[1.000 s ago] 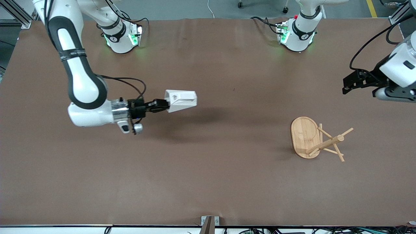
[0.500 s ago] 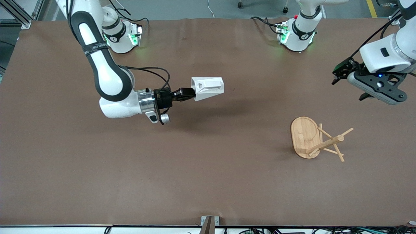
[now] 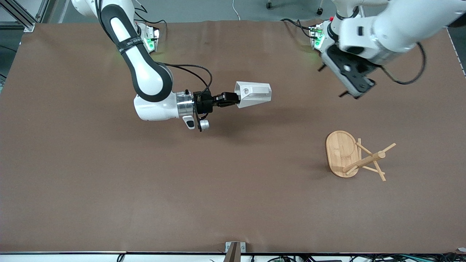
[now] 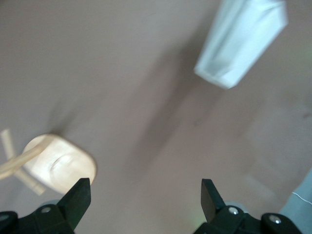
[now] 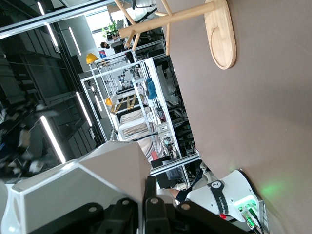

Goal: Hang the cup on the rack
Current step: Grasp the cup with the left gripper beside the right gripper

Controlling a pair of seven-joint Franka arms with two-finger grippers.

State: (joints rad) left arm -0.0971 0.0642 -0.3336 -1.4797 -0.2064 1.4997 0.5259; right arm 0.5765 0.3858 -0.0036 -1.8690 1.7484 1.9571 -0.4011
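Note:
I should close my left gripper on the bottom end (image 3: 264, 93) (image 4: 233, 63) of the white faceted cup, across from the rim that my right gripper holds.
My right gripper (image 3: 233, 99) is shut on the rim wall of the white faceted cup (image 3: 255, 94) and holds it on its side in the air over the middle of the table. The handle with its round hole faces up. In the right wrist view the cup (image 5: 83, 190) fills the space beside the gripper (image 5: 146, 197). The bamboo rack (image 3: 340, 153) stands upright toward the left arm's end of the table, and its pegs (image 3: 375, 160) are bare. My left gripper (image 3: 331, 82) is open and empty in the air, over the table between its base and the rack. The left wrist view shows the gripper (image 4: 145, 195), the cup (image 4: 241, 41) and the rack (image 4: 61, 163).
The brown table top (image 3: 233, 203) is bare apart from the rack. The two arm bases (image 3: 136, 42) (image 3: 333, 40) stand along its farthest edge. A small metal bracket (image 3: 235, 249) sits at the nearest edge.
My right arm has carried the cup toward the left arm's end of the table. My left arm has swung in from the table's end to over the table near its base.

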